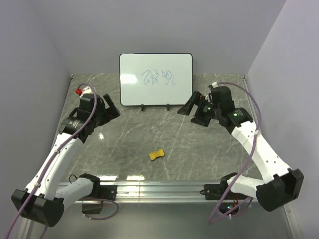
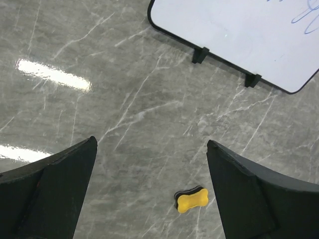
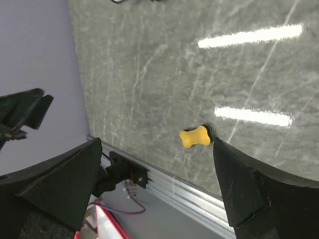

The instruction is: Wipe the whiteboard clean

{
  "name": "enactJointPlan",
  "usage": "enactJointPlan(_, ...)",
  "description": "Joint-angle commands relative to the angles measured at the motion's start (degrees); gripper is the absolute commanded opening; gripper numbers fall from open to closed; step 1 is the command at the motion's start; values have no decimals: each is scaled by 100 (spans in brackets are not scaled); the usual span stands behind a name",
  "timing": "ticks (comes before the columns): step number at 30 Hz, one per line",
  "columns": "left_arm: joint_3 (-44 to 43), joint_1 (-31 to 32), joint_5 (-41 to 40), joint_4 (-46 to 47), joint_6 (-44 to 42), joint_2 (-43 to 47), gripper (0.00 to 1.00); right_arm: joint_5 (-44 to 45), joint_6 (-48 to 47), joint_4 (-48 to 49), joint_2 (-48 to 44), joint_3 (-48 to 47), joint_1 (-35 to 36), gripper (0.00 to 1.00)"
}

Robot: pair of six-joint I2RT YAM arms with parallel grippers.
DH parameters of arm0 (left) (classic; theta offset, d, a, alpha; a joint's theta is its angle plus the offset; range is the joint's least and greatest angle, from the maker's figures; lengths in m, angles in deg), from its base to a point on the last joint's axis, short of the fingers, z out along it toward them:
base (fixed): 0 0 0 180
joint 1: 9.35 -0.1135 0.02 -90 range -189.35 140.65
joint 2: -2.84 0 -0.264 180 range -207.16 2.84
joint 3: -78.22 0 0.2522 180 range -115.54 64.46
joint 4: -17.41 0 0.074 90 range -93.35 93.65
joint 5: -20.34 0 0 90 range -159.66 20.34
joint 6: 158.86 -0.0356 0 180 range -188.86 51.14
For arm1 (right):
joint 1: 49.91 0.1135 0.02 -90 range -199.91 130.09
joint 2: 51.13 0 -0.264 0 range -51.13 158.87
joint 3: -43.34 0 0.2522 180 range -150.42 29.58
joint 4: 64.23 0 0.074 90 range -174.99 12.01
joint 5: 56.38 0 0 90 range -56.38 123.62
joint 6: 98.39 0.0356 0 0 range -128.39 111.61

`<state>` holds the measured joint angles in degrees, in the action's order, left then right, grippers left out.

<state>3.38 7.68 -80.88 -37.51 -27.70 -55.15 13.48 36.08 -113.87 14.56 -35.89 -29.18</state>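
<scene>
The yellow eraser is needed for wiping, so next my right gripper will go to the eraser's end nearer the whiteboard [image 1: 161,152] [image 3: 205,133] and close there.
The whiteboard [image 1: 155,78] stands upright on small black feet at the back of the table, with blue scribbles near its middle. Its lower edge shows in the left wrist view [image 2: 239,35]. The small yellow bone-shaped eraser [image 1: 156,155] lies flat on the grey marble table, front centre; it also shows in the left wrist view [image 2: 190,199] and the right wrist view [image 3: 196,137]. My left gripper [image 1: 110,109] is open and empty, raised left of the board. My right gripper [image 1: 190,105] is open and empty, raised right of the board.
Grey walls close in the table on the left, back and right. An aluminium rail [image 1: 159,190] with the arm bases runs along the near edge. Cables [image 3: 117,209] hang below the rail.
</scene>
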Motion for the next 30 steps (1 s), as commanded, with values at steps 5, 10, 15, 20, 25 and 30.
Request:
enactJointPlan(5, 16, 19, 15, -269, 111, -63, 98, -394, 281, -6, 532, -202, 394, 100)
enactJointPlan(10, 96, 19, -108, -242, 14, 8, 96, -165, 1290, -622, 1007, -213, 932, 98)
enactJointPlan(15, 17, 19, -187, -427, -65, -107, 93, -603, 1038, -1579, 1762, -414, 1186, 97)
enactJointPlan(20, 491, 19, -100, -260, -118, 104, 93, -1008, 870, -2020, 2333, -721, 1653, 98)
enactJointPlan(25, 694, 89, -3, -242, -100, 192, 93, -1493, 1790, -1178, 2466, -107, 1908, 98)
enactJointPlan(30, 457, 177, 84, -383, -30, 289, 93, -1264, 2837, -106, 2448, 526, 1935, 97)
